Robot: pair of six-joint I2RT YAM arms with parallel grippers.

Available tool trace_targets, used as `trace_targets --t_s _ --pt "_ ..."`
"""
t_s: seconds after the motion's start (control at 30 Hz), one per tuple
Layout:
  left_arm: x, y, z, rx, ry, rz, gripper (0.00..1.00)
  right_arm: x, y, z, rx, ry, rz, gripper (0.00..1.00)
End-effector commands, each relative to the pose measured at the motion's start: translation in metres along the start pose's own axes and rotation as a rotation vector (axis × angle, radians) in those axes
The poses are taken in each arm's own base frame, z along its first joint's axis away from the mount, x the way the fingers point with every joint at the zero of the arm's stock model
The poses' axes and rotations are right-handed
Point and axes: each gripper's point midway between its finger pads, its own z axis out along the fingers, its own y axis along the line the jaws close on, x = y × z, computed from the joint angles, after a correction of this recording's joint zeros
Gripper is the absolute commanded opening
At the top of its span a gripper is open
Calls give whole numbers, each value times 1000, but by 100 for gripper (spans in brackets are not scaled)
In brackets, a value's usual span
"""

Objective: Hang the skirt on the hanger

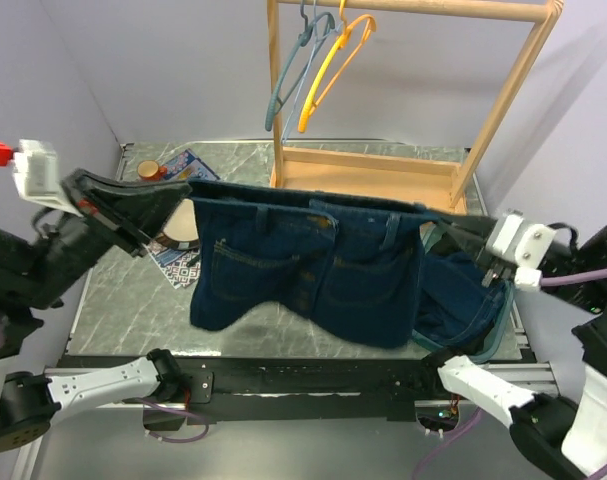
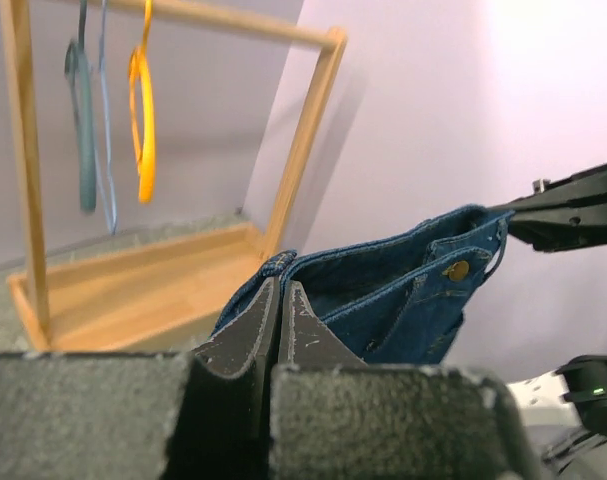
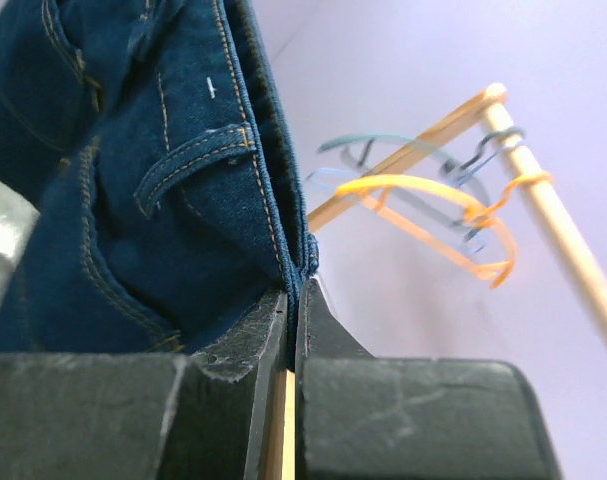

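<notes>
Next, my right gripper lets go of the dark blue denim skirt on the marble table (image 1: pixel 311 330), close to the table's front edge, facing the wooden rack.
A dark blue denim skirt (image 1: pixel 313 265) hangs stretched in the air between my two grippers, its waistband up. My left gripper (image 1: pixel 180 192) is shut on the waistband's left end; the left wrist view shows its jaws closed on the denim (image 2: pixel 383 290). My right gripper (image 1: pixel 445 229) is shut on the right end; in the right wrist view the skirt (image 3: pixel 133 200) runs into its closed jaws. An orange hanger (image 1: pixel 333 65), a teal hanger (image 1: pixel 295 65) and a thin light blue one hang on the wooden rack (image 1: pixel 403 170) behind the skirt.
A patterned blue cloth (image 1: pixel 183 262) and a small round wooden object (image 1: pixel 149 170) lie on the marble table (image 1: pixel 123 290) at the back left. The rack's wooden base (image 1: pixel 373 180) stands just behind the skirt. Lilac walls close in the sides.
</notes>
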Motion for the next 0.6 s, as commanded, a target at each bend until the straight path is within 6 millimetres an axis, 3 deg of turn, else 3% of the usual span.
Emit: trace_targets --t_s 0.0,0.03,0.07,0.1,0.13,0.17,0.23,0.27,0.33,0.37,0.47,0.5,0.57 --pt "28 23 1 -90 7 -16 1 74 6 27 27 174 138 0" --pt "43 32 0 -127 33 -32 1 90 9 32 32 207 153 0" --pt "52 43 -7 -181 32 -76 1 124 23 41 17 273 207 0" --pt "95 60 -2 -242 110 -80 1 137 19 49 44 281 210 0" --pt "115 70 -5 -286 139 -96 1 155 24 55 39 313 224 0" --pt "157 88 -10 -362 203 -134 1 191 43 64 -1 380 275 0" --pt "193 112 -16 -463 233 -143 1 221 45 79 17 404 282 0" --pt "228 128 -21 -532 282 -151 1 254 64 87 -21 464 327 0" --pt "244 150 -23 -636 263 -117 1 277 66 101 -20 481 328 0" --pt "260 161 -23 -683 285 -89 1 299 74 108 -41 525 356 0" --pt "263 186 -12 -766 259 -24 1 324 69 123 -34 567 363 0" --pt "258 202 -10 -814 239 -17 1 328 64 127 -26 570 358 0" --pt "265 214 6 -786 261 -46 1 335 53 132 -9 582 362 0"
